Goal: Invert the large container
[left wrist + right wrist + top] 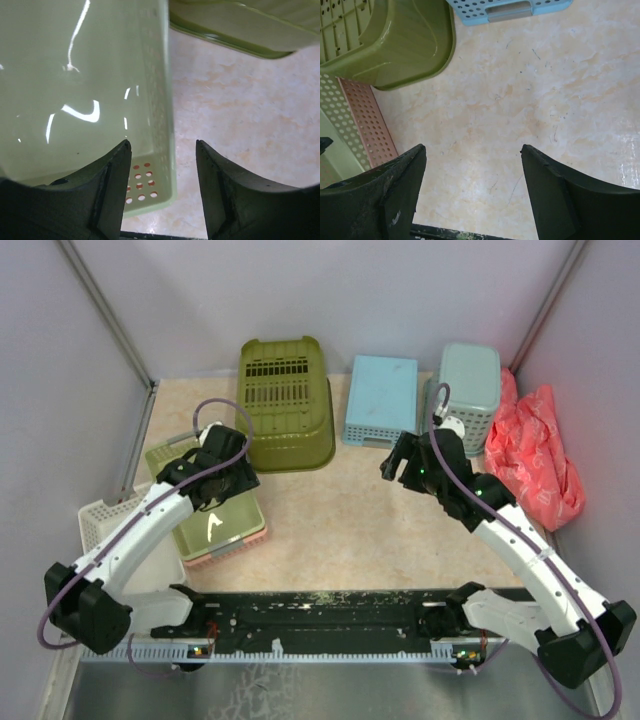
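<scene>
The pale-green tray sits open side up in the pink tray; my left gripper will lift it clear by its long rim [169, 100] before flipping it.
The large container [285, 405] is a deep olive-green tub that rests rim-down at the back of the table with its slotted bottom facing up. Its rim shows in the left wrist view [240, 30], and one corner in the right wrist view [395, 45]. My left gripper [222, 458] hovers near the tub's front left corner, over the pale-green tray [75, 100]. It is open [162, 145] and holds nothing. My right gripper [402, 462] hangs to the tub's right over bare table, open [474, 147] and empty.
The pale-green tray [215, 525] sits stacked on a pink perforated tray [245, 540]. A white basket [100, 520] stands at the left edge. At the back right are a light-blue basket [382, 400], a grey-teal basket [470, 385] and a red plastic bag [540, 455].
</scene>
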Available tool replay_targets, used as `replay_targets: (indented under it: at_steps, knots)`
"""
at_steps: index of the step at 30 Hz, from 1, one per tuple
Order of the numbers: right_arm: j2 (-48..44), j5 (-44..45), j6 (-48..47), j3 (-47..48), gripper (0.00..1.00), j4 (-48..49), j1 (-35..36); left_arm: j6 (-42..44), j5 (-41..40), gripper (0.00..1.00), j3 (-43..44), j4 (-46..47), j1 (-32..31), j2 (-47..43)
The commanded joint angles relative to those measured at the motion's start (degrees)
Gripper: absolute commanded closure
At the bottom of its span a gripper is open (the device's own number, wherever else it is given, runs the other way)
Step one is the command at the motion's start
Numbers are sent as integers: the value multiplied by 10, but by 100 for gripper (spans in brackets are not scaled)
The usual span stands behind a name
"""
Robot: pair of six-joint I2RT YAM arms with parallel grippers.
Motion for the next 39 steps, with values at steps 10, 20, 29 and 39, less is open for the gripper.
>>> replay_targets:
  at_steps: [10,20,29,39]
  knots:
    - [-58,72,-23,24,25,-9,-3,-28,-63,69,-54,110,-3,64]
    - [-51,61,-27,20,25,-6,-3,-1,-79,28,-28,95,-3,21]
    - [-48,43,-19,13,26,-13,-3,4,-122,42,-23,107,-2,92]
    - [-72,61,-15,10,26,-31,-3,2,-120,81,10,73,-1,82]
